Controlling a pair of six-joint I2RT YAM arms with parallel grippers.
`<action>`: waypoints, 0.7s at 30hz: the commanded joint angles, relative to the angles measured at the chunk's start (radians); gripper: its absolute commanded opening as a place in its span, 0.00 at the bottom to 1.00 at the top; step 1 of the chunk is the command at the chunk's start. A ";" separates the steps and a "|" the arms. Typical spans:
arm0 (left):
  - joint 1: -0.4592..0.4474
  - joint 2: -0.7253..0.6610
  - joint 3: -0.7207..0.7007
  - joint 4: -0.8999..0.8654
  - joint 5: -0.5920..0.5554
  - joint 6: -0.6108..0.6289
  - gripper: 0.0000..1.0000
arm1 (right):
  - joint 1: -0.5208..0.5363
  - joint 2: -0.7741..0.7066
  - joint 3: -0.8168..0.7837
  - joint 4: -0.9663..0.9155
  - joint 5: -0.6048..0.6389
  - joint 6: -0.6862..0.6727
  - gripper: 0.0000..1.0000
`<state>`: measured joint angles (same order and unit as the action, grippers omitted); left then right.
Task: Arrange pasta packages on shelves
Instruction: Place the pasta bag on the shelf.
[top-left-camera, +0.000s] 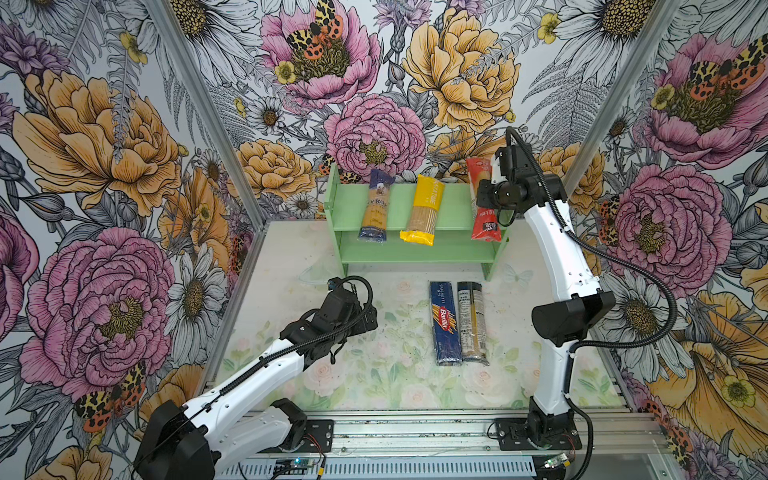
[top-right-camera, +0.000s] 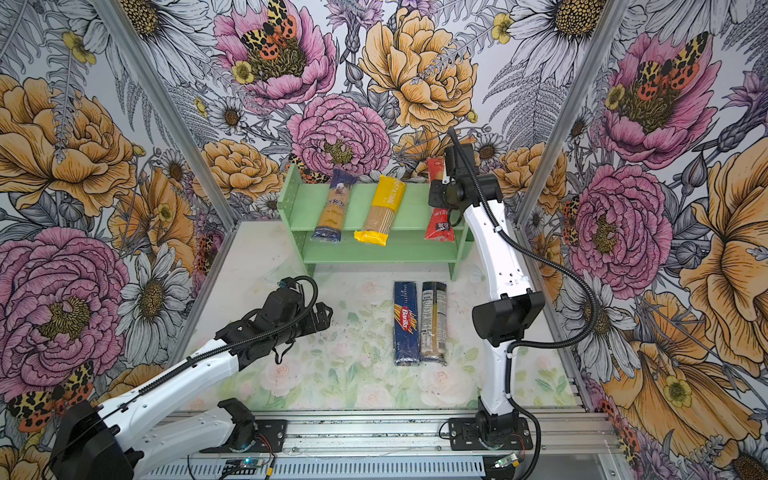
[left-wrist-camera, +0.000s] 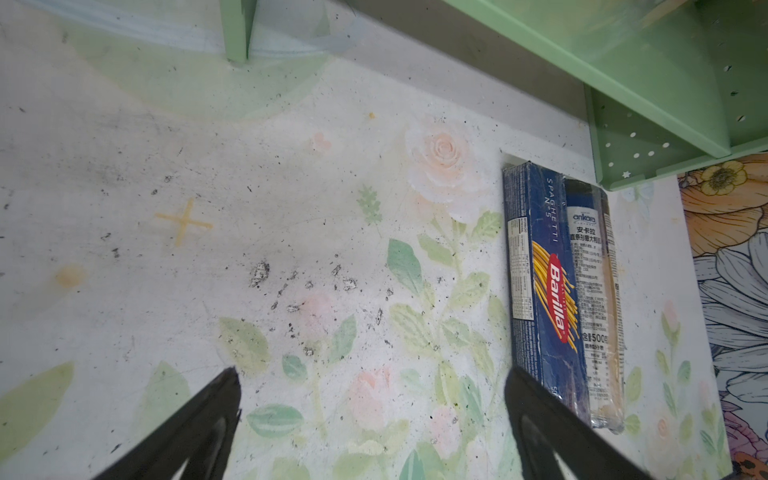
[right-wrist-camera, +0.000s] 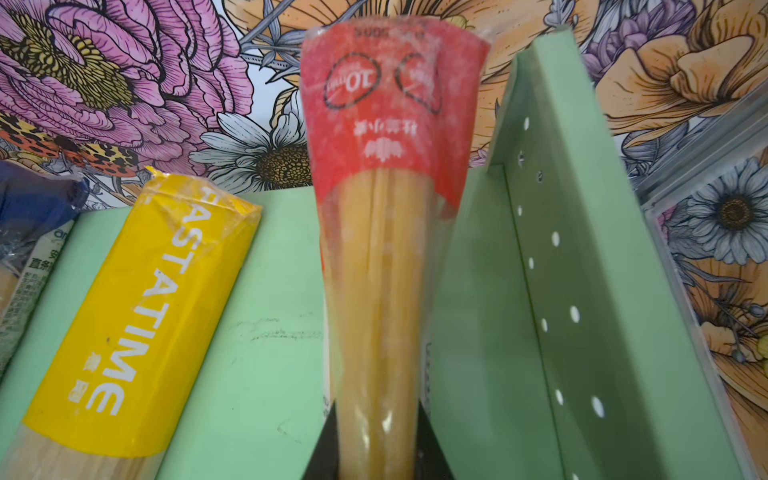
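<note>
Next, my right gripper lets go of the red packet on the top shelf, between the yellow packet and the shelf's side panel (top-left-camera: 473, 207) (right-wrist-camera: 340, 408).
The pale green shelves (top-left-camera: 349, 203) (top-right-camera: 411, 208) stand at the back of the table. Across the top shelf lie a blue-ended clear packet (top-left-camera: 376, 208) (right-wrist-camera: 25, 232) and a yellow packet (top-left-camera: 424, 208) (right-wrist-camera: 137, 316), their front ends overhanging. My right gripper (top-left-camera: 484, 195) (right-wrist-camera: 376, 415) is shut on the red packet (top-left-camera: 482, 224) (top-right-camera: 439, 224) (right-wrist-camera: 390, 124), over the top shelf's right end. On the table lie the dark blue Barilla packet (top-left-camera: 445, 324) (left-wrist-camera: 544, 282) and the clear white-label packet (top-left-camera: 473, 322) (left-wrist-camera: 594, 291), side by side. My left gripper (top-left-camera: 370, 320) (left-wrist-camera: 374, 370) hangs open left of them, with nothing in it.
The rack's right side panel (right-wrist-camera: 582, 291) stands close beside the red packet. Flowered walls enclose the table on three sides. A metal rail (top-left-camera: 415, 436) with both arm bases runs along the front. The lower shelf (top-left-camera: 415, 249) holds nothing that I can see.
</note>
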<state>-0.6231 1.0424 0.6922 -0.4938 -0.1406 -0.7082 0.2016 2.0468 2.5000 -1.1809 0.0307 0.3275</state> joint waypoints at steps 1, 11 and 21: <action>-0.001 0.005 0.029 0.020 -0.011 0.000 0.99 | 0.007 -0.031 0.075 0.119 -0.015 0.002 0.00; -0.001 0.011 0.020 0.032 -0.008 0.003 0.99 | 0.033 0.012 0.074 0.119 0.007 -0.008 0.00; -0.001 0.010 0.010 0.034 -0.013 0.006 0.99 | 0.053 0.038 0.071 0.119 0.025 -0.016 0.02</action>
<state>-0.6231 1.0515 0.6922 -0.4877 -0.1406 -0.7082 0.2436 2.0819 2.5240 -1.1687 0.0330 0.3202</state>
